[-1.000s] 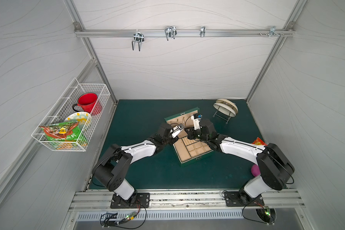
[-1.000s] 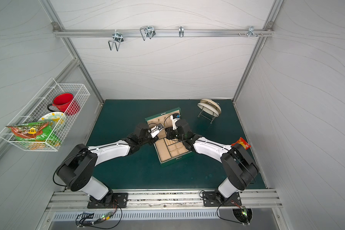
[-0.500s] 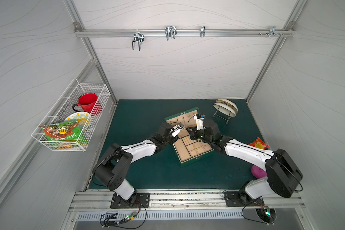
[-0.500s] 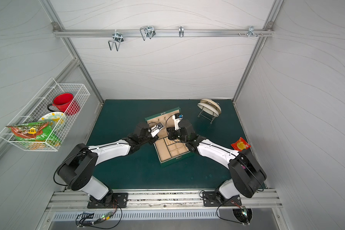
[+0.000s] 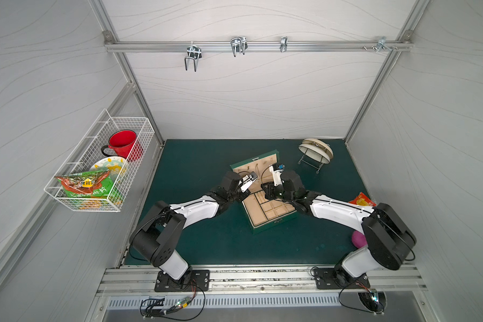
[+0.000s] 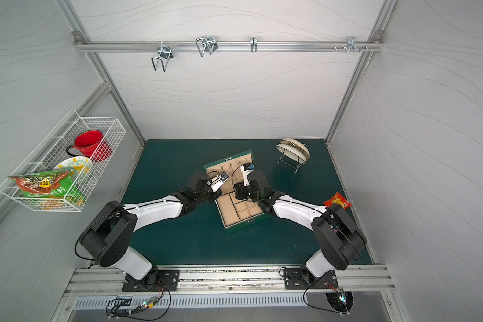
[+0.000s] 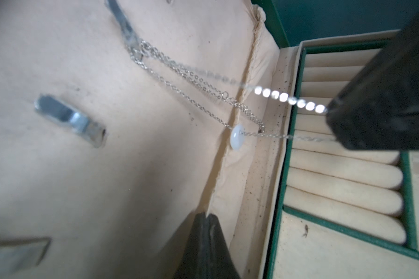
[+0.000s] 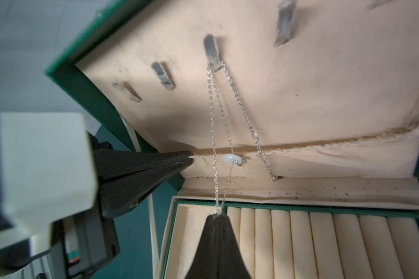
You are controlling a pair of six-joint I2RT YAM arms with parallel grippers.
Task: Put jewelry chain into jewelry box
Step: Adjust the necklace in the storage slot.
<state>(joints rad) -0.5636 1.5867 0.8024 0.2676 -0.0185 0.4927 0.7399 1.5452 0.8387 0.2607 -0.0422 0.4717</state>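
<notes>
My right gripper will open and take the chain nearer the hook (image 8: 236, 93), because the chain's taut parts run past the pocket seam out over the ring rolls.
The jewelry box (image 5: 273, 224) (image 6: 246, 223) lies open mid-table, dark green with beige lining and ring rolls (image 8: 324, 241). The jewelry chain (image 8: 213, 120) (image 7: 179, 70), thin and silver, is looped over a metal hook (image 8: 212, 52) inside the lid. Its small pale pendant (image 8: 231, 159) (image 7: 236, 137) hangs by the lid's pocket seam. My right gripper (image 8: 218, 215) is shut on two chain strands above the ring rolls, pulling them taut. My left gripper (image 7: 207, 214) is shut, its tips touching the pocket seam beside the pendant, off the chain.
A white wire basket (image 5: 101, 167) on the left wall holds a red mug (image 5: 122, 143), a plate and a snack bag. A plate rack (image 5: 315, 150) stands at the back right. A red snack packet (image 5: 361, 200) and a pink ball (image 5: 359, 239) lie beside the right arm.
The right arm's elbow has swung outward and back a little. Both gripper heads stay at the open lid, shut as before.
</notes>
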